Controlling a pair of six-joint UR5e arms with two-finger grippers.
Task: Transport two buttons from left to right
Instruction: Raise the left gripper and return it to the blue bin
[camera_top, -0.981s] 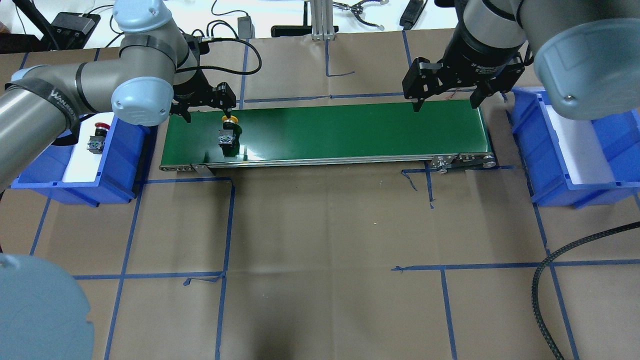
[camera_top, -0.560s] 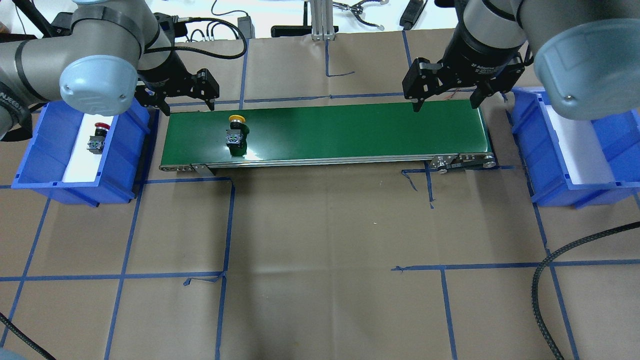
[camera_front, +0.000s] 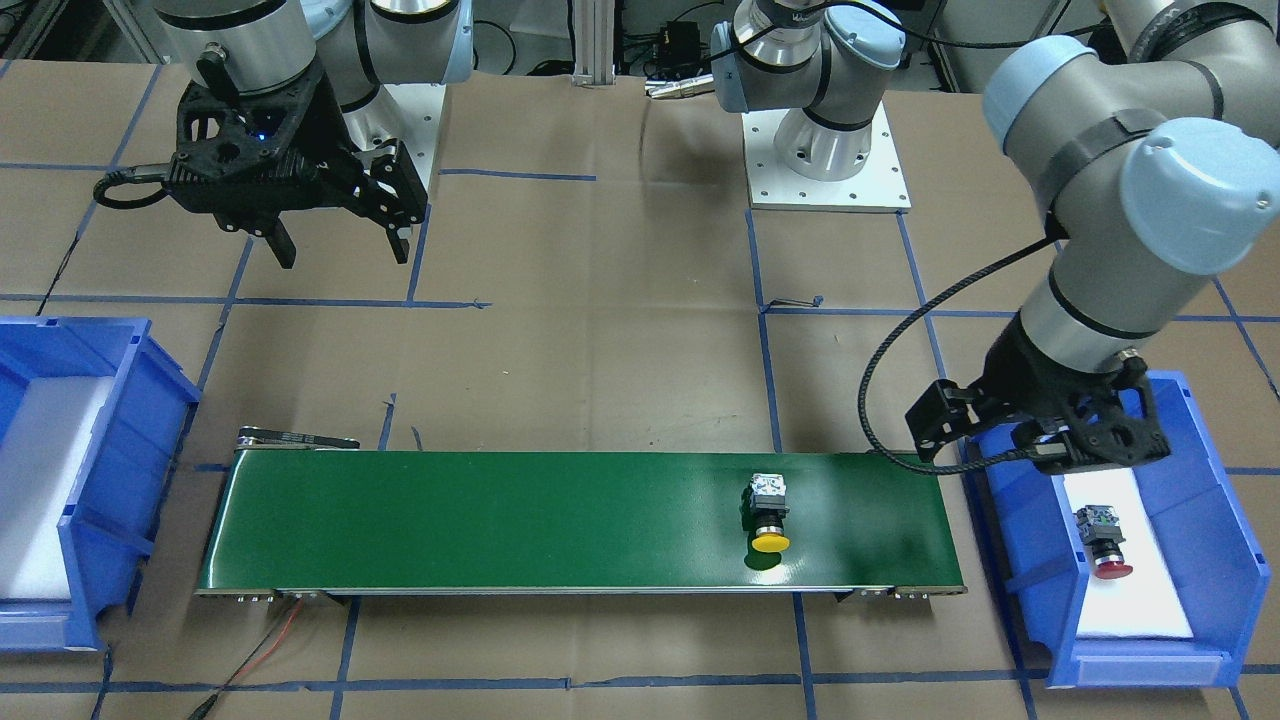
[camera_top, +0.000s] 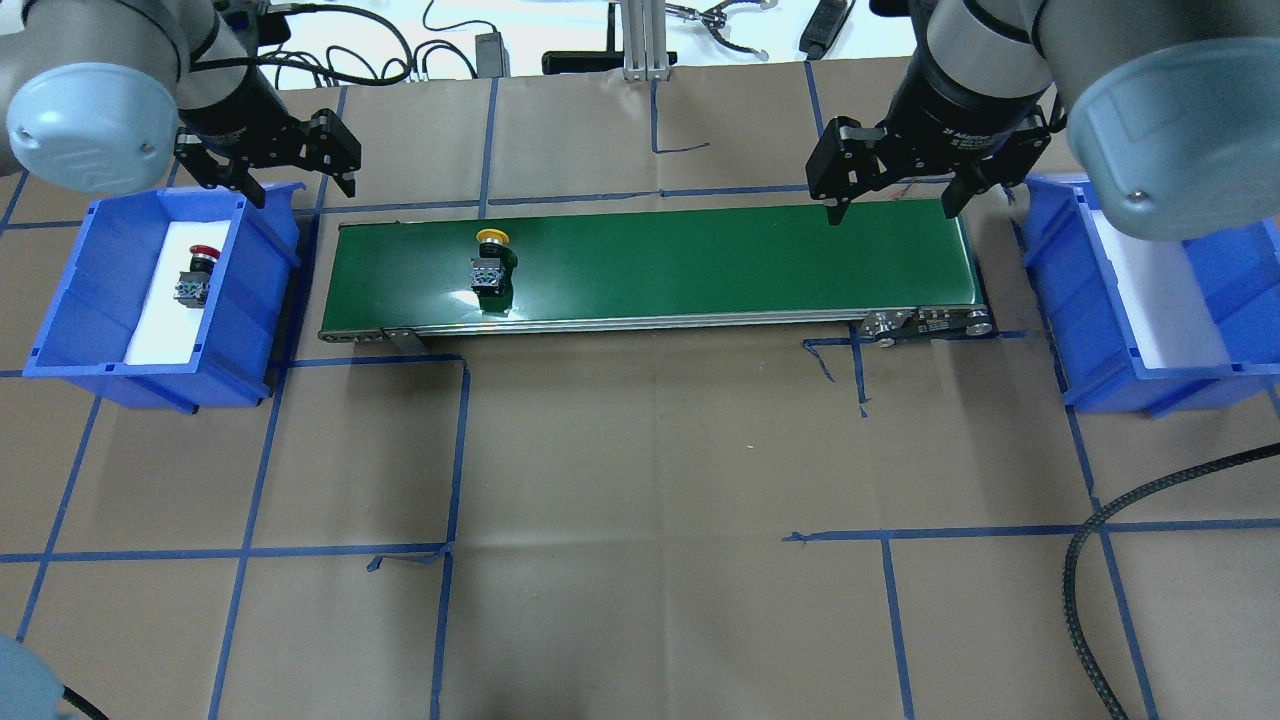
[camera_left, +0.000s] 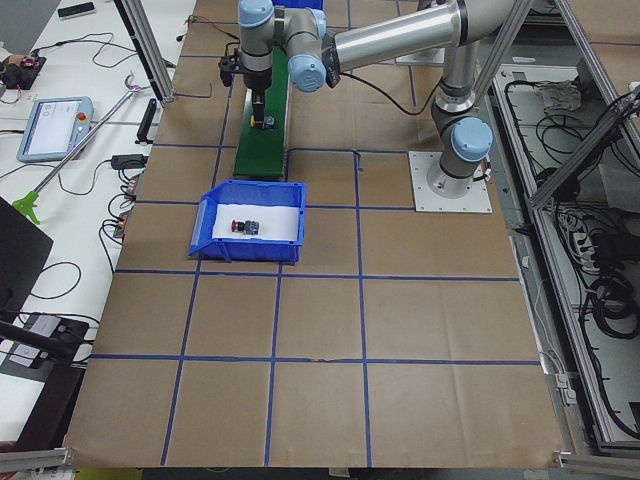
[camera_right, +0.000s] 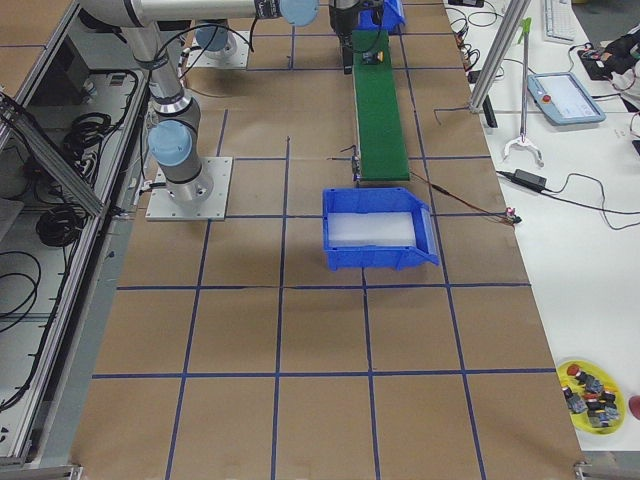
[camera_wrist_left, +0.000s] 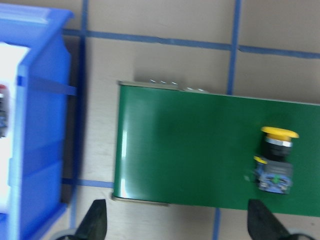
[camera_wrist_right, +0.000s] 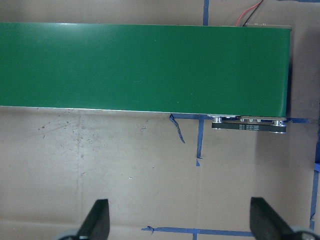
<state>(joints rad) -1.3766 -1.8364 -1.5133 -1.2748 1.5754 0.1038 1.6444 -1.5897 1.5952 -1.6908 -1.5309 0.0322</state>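
Note:
The black body of the red button (camera_front: 1101, 539) (camera_wrist_left: 2, 111) lies on the white pad, and my left gripper needs to close on it just behind the button's red cap.
The yellow button (camera_top: 489, 265) lies on its side on the green conveyor belt (camera_top: 700, 260), near its left end; it also shows in the front view (camera_front: 769, 512) and the left wrist view (camera_wrist_left: 275, 161). The red button (camera_top: 195, 274) lies on the white pad in the left blue bin (camera_top: 252, 300), and shows in the front view (camera_front: 1101, 540). My left gripper (camera_top: 268, 172) is open and empty, above the bin's far right corner. My right gripper (camera_top: 893, 196) is open and empty, above the belt's right end.
An empty blue bin (camera_top: 1062, 280) with a white pad stands right of the belt. A black braided cable (camera_top: 1090, 560) loops over the near right of the table. Blue tape lines cross the brown paper. Cables and tools lie past the table's far edge.
My left gripper has moved left, away from the yellow button and over to the left bin. The yellow button has travelled a little to the right on the belt. The right arm has not moved.

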